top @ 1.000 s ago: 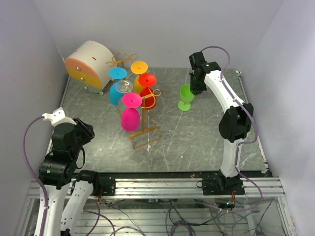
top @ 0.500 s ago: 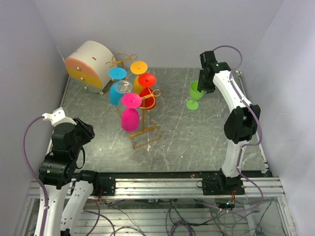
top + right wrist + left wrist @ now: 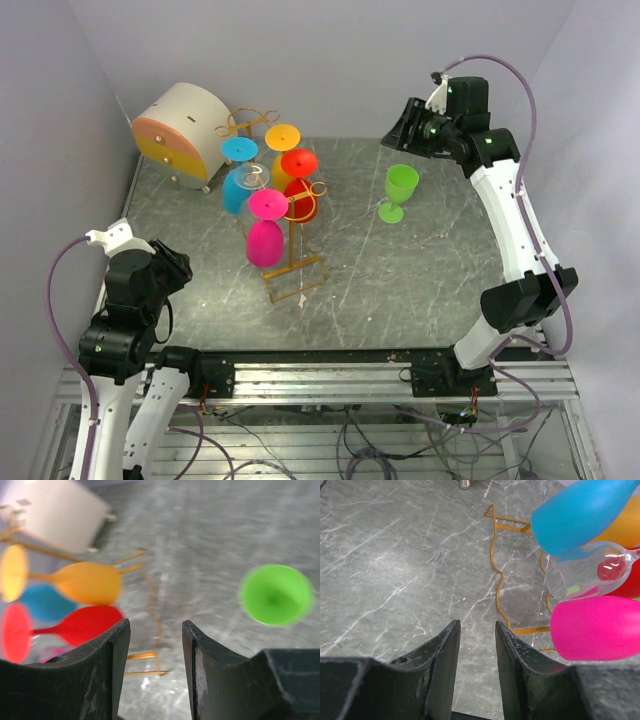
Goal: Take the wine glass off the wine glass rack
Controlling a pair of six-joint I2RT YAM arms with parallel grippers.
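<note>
My right gripper should close next on the base's edge (image 3: 315, 163) (image 3: 22, 655) of the red wine glass that hangs upside down next to the orange glass.
A green wine glass (image 3: 400, 190) stands upright on the grey table, free of the rack; in the right wrist view the green wine glass (image 3: 276, 595) shows from above, to the right of the fingers. My right gripper (image 3: 400, 128) hangs open above and behind it, nothing between the jaws (image 3: 155, 625). The gold wire wine glass rack (image 3: 293, 265) stands mid-table holding pink (image 3: 265, 240), red (image 3: 300, 195), blue (image 3: 238, 188), orange and clear glasses upside down. My left gripper (image 3: 178, 268) stays low at the near left, open and empty (image 3: 477, 625), facing the rack's base (image 3: 495, 565).
A round white-and-orange drum box (image 3: 180, 135) sits at the back left, close behind the rack. Pale walls close in the table on the left, back and right. The pink glass (image 3: 595, 627) hangs close to my left fingers.
My right gripper opened and let go of the green glass, then rose and drew back to the right. The glass now stands alone, further right than a second ago. Left arm unmoved.
</note>
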